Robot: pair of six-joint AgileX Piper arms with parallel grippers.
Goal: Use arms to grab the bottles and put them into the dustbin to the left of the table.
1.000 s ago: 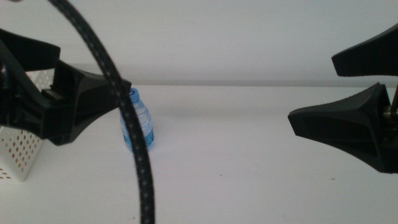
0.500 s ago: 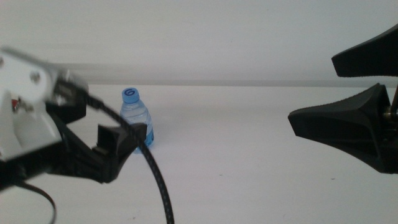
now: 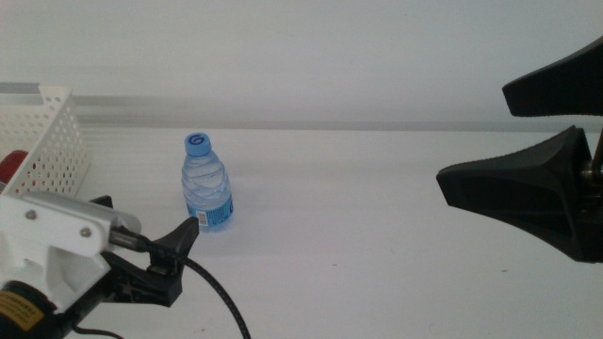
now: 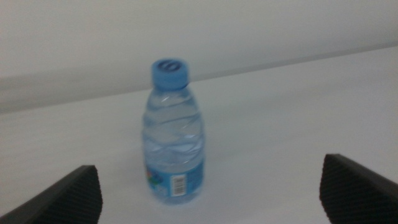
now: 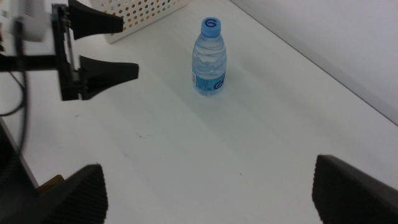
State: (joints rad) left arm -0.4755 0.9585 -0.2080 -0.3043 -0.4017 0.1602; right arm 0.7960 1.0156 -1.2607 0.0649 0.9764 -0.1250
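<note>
My left gripper is to close on the middle (image 3: 207, 192) (image 4: 175, 152) of the water bottle. That place is just above the blue label of the bottle.
A small clear water bottle (image 3: 207, 185) with a blue cap stands upright on the white table. In the left wrist view the bottle (image 4: 175, 144) stands ahead of my left gripper (image 4: 208, 171), left of centre between its open jaws and apart from them. In the middle view the left gripper (image 3: 174, 259) sits low at the front left, just short of the bottle. The white perforated basket (image 3: 52, 141) stands at the far left with something red (image 3: 9, 166) inside. My right gripper (image 3: 471, 137) hangs open and empty at the right. The right wrist view shows the bottle (image 5: 209, 59), the left gripper (image 5: 102, 46) and the basket (image 5: 146, 12).
A black cable (image 3: 221, 301) trails from the left gripper toward the front edge. The white wall runs behind the table. Bare tabletop (image 3: 358, 235) lies between the bottle and the right gripper.
My left arm has swung down and away from the basket to the front left, uncovering the basket. Its jaws now point at the bottle. The right arm has not moved.
</note>
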